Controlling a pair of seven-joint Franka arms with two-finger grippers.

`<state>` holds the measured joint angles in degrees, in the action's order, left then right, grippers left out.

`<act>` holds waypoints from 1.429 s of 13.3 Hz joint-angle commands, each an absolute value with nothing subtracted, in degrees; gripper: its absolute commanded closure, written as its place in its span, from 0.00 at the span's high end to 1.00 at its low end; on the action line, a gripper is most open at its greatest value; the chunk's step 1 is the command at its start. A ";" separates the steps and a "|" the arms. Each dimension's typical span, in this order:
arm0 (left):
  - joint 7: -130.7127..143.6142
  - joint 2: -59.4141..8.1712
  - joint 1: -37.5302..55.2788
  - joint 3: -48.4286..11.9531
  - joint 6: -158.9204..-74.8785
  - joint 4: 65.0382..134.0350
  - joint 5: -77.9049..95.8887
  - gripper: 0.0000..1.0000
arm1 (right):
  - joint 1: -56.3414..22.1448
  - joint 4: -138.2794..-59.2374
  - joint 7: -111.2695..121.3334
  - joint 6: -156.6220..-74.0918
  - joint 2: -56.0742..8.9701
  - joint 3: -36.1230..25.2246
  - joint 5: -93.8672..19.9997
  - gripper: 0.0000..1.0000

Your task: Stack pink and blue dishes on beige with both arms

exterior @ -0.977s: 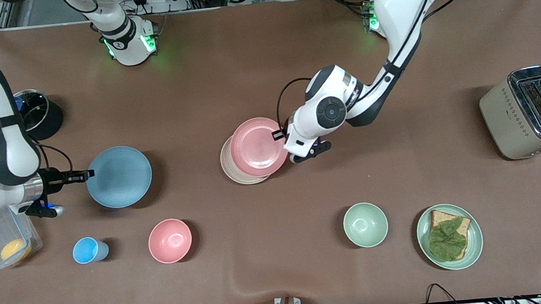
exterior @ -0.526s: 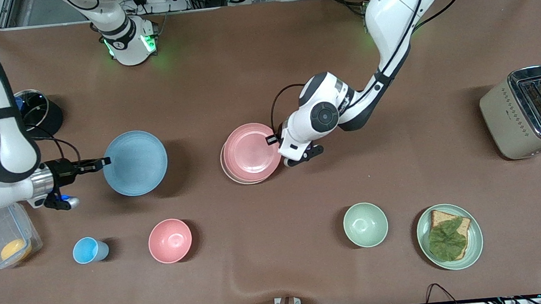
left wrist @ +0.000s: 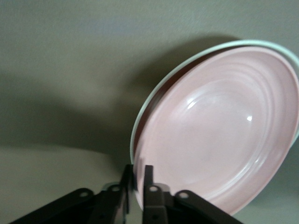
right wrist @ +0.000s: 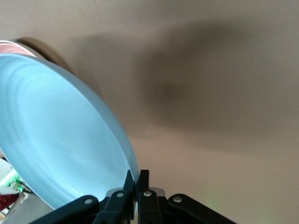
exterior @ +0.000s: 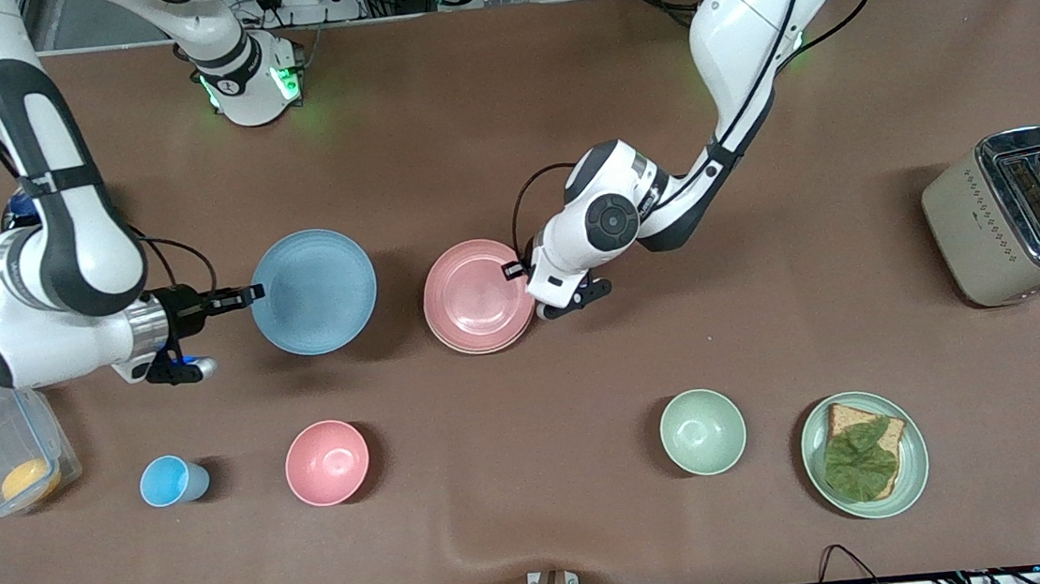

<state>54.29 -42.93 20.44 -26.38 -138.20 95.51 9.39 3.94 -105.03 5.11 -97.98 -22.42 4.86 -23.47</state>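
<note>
Next, my right gripper sets the light blue plate down on top of the pale pink plate (exterior: 480, 295).
The pale pink plate (exterior: 473, 294) lies almost squarely on the beige plate (exterior: 487, 350), which shows only as a thin rim. My left gripper (exterior: 518, 270) is shut on the pink plate's rim at the side toward the left arm's end. In the left wrist view its fingers (left wrist: 148, 175) straddle the pink plate (left wrist: 219, 130), and the beige rim (left wrist: 238, 43) curves around it. My right gripper (exterior: 247, 295) is shut on the rim of the light blue plate (exterior: 313, 291) and holds it level above the table, beside the stack toward the right arm's end. The right wrist view shows that grip (right wrist: 136, 179) on the blue plate (right wrist: 56, 135).
Nearer the front camera stand a blue cup (exterior: 169, 481), a pink bowl (exterior: 327, 462), a green bowl (exterior: 703, 431) and a green plate with bread and lettuce (exterior: 864, 455). A toaster (exterior: 1003, 221) sits at the left arm's end. A clear container (exterior: 3, 464) sits at the right arm's end.
My right gripper has carried the blue plate toward the stack. My left gripper has drawn the pink plate across the beige one until it nearly covers it.
</note>
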 commanded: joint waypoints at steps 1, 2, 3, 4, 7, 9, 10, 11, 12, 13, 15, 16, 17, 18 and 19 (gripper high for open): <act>55.11 -43.33 22.14 -24.61 -138.25 92.81 9.32 1.00 | -0.16 -109.86 0.28 -101.16 -17.93 4.48 -25.57 0.00; 55.11 -42.20 21.97 -24.26 -138.16 92.64 8.79 1.00 | -1.57 -110.21 -1.56 -102.82 -17.93 4.48 -25.66 0.00; 55.11 -40.53 21.10 -24.26 -137.47 92.46 6.87 1.00 | -2.54 -111.43 -2.28 -105.09 -17.93 4.48 -25.75 0.00; 55.11 -38.08 19.70 -24.26 -135.37 92.72 3.90 1.00 | -3.85 -112.40 -3.16 -107.47 -17.93 4.48 -26.27 0.00; 55.29 -29.38 12.78 -23.82 -127.03 92.90 1.15 1.00 | -9.82 -112.94 -10.43 -113.18 -18.81 4.40 -29.61 0.00; 55.02 -24.98 8.37 -23.73 -118.87 92.73 0.62 1.00 | -13.26 -114.34 -15.19 -118.54 -19.68 4.48 -29.71 0.00; 54.32 -23.13 6.09 -23.82 -115.44 92.55 -1.30 1.00 | -14.92 -114.61 -17.03 -120.22 -20.30 4.48 -29.88 0.00; 52.66 -21.03 4.67 -23.91 -112.36 92.46 -3.75 1.00 | -16.25 -114.61 -18.88 -121.80 -21.00 4.48 -31.45 0.00; 49.86 -18.48 3.35 -23.91 -107.89 92.72 -4.91 1.00 | -17.30 -114.61 -19.33 -122.95 -21.61 4.48 -33.55 0.00; 45.05 -16.54 1.69 -23.91 -103.14 92.55 -5.10 1.00 | -18.10 -114.70 -19.42 -123.74 -21.88 4.40 -34.62 0.00; 32.49 -12.15 -3.66 -23.91 -100.29 92.46 -4.40 1.00 | -18.98 -114.61 -21.08 -124.89 -22.50 4.48 -34.80 0.00; 28.52 -10.21 -5.87 -24.25 -98.72 92.46 -4.31 1.00 | -20.03 -114.61 -21.79 -126.02 -22.59 4.48 -35.24 0.00; 26.82 -8.54 -7.11 -24.17 -95.74 92.37 -4.22 1.00 | -20.91 -114.61 -22.23 -126.99 -23.28 4.48 -35.59 0.00; 26.28 -7.05 -8.16 -24.26 -93.71 92.29 -4.13 1.00 | -21.18 -114.61 -22.58 -127.87 -23.64 4.48 -35.68 0.00; 25.24 -5.29 -8.52 -24.26 -93.00 92.29 -4.13 1.00 | -21.88 -114.61 -22.67 -128.40 -23.82 4.48 -36.21 0.00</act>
<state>27.12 -9.37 -7.56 -23.59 -94.90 90.66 -3.82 -20.14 -114.41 -21.68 -126.84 -23.54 4.92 -34.10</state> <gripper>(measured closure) 0.000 0.947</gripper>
